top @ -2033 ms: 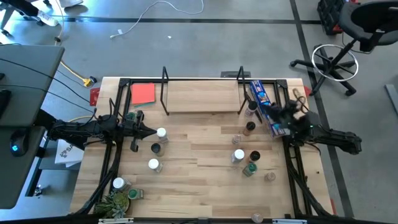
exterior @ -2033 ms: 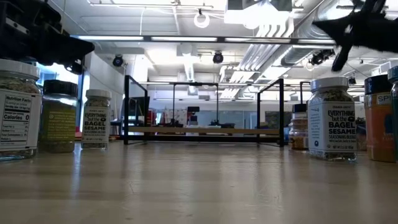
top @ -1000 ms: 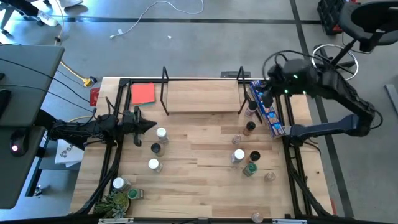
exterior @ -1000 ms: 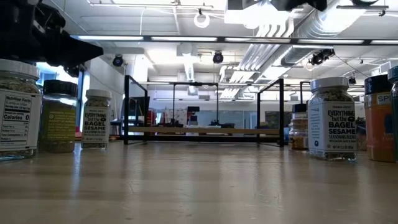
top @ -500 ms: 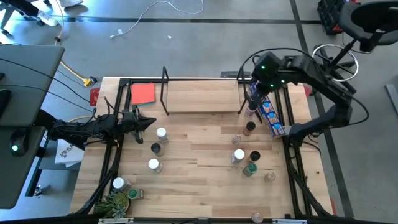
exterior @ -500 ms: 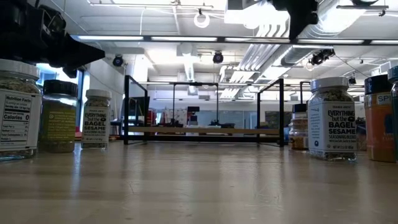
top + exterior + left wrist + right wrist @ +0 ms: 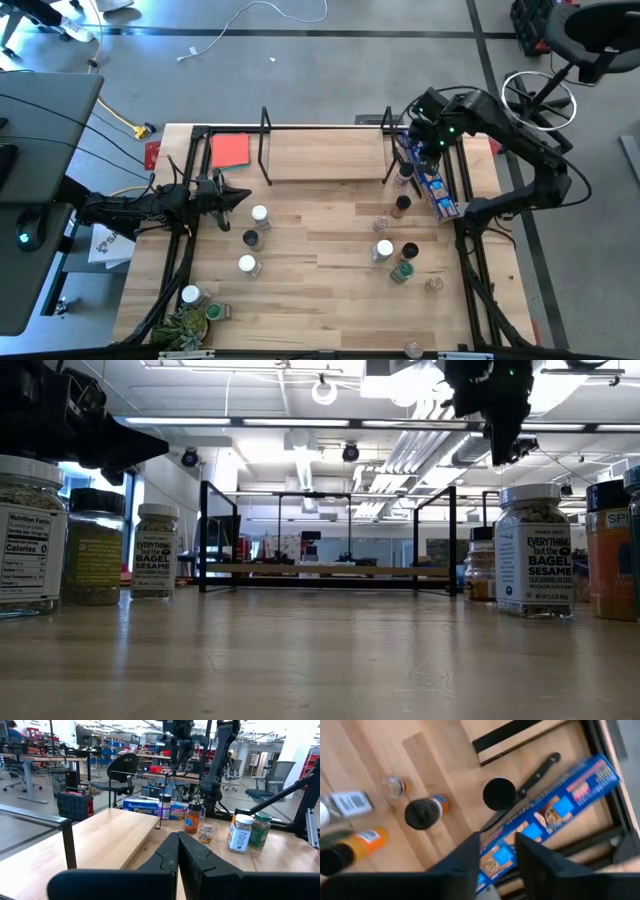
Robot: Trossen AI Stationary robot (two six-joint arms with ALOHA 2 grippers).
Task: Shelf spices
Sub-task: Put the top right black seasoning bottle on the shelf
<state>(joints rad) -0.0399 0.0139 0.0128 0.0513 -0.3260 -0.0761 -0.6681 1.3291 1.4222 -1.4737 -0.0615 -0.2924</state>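
Observation:
The robot's right gripper should close on the black lid (image 7: 407, 169) (image 7: 499, 794) of the spice jar next to the knife and the blue packet, the one closest to the shelf.
The shelf (image 7: 325, 152), a light-wood board between black wire frames, stands at the table's far edge, also in the low view (image 7: 325, 570). Spice jars stand upright on the table in two groups: a few at the left (image 7: 250, 238) and several at the right (image 7: 383, 250). My right gripper (image 7: 496, 840) hangs open, pointing down, high above a black-lidded jar (image 7: 499, 794) beside the blue packet (image 7: 555, 815); it shows at the top of the low view (image 7: 497, 430). My left gripper (image 7: 177, 840) waits shut and level at the table's left (image 7: 235, 197).
The long blue packet (image 7: 430, 178) lies slantwise at the shelf's right end. A red card (image 7: 230, 150) lies at the far left, and a small potted plant (image 7: 185, 322) stands at the near left corner. Bare wood lies between the two jar groups.
My right gripper has come down over the table's far right, toward the jars beside the blue packet, and has tipped over until it points down. The jars have not moved.

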